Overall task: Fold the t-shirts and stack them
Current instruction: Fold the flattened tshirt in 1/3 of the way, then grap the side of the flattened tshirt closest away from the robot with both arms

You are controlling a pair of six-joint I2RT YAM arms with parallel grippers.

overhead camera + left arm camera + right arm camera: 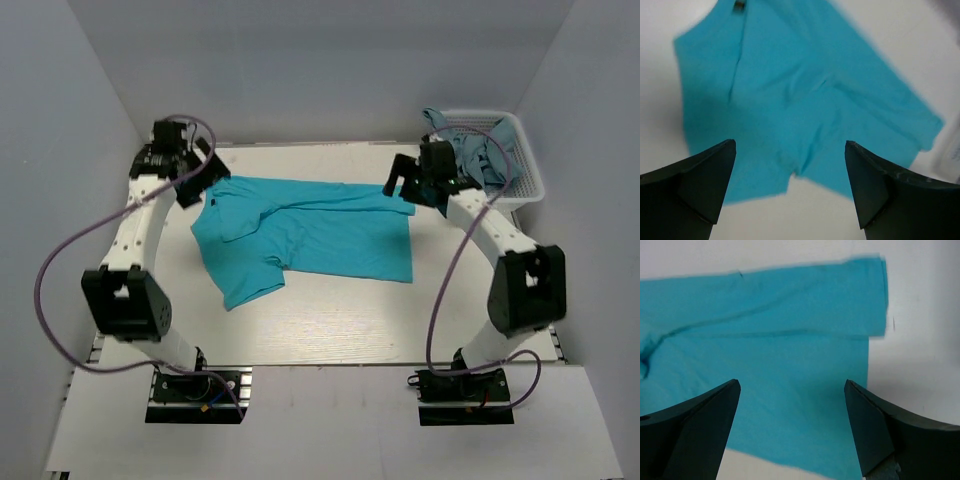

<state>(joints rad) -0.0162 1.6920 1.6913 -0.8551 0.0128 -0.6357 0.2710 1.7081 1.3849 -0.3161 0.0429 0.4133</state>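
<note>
Next, my left gripper goes to the turquoise t-shirt's sleeve sticking out toward me and closes on the sleeve's outer corner (229, 306) (726, 201), the tip farthest from the armpit.
A bright turquoise t-shirt (310, 235) lies spread on the white table, its far long edge folded over and one short sleeve sticking out at the near left. It also shows in the left wrist view (790, 90) and the right wrist view (780, 355). My left gripper (205, 175) hovers open and empty above the shirt's collar end (790, 155). My right gripper (405, 190) hovers open and empty above the shirt's hem end (790, 395). Duller grey-blue shirts (475, 150) lie bunched in the basket.
A white plastic lattice basket (525, 165) stands at the far right corner, behind my right arm. White walls close in the table on the left, back and right. Bare table (340, 320) lies in front of the shirt.
</note>
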